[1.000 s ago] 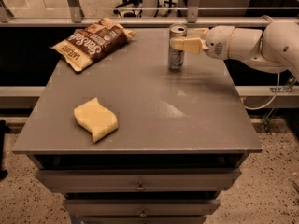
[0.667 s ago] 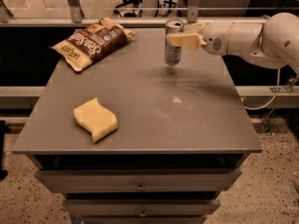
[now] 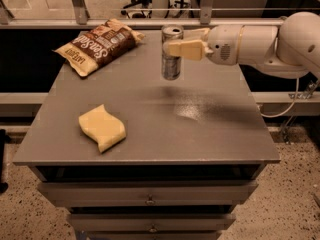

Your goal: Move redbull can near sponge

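Observation:
My gripper has the redbull can. It will let go of the can on the table (image 3: pixel 129 119) beside the sponge's edge facing my arm.
The redbull can (image 3: pixel 171 64) is a slim silvery can held upright above the grey table (image 3: pixel 150 119) at its far middle. My gripper (image 3: pixel 176 43) reaches in from the right on a white arm and is shut on the can's upper part, one pale finger in front of it. The sponge (image 3: pixel 102 127) is a pale yellow wavy-edged slab lying flat on the table's front left, well apart from the can.
A brown chip bag (image 3: pixel 98 45) lies at the table's far left corner. A metal rail (image 3: pixel 150 21) runs behind the table. Drawers (image 3: pixel 150 199) sit under the tabletop. A cable (image 3: pixel 295 96) hangs at the right.
My gripper has lifted the can off the table and carried it to the left, toward the table's middle.

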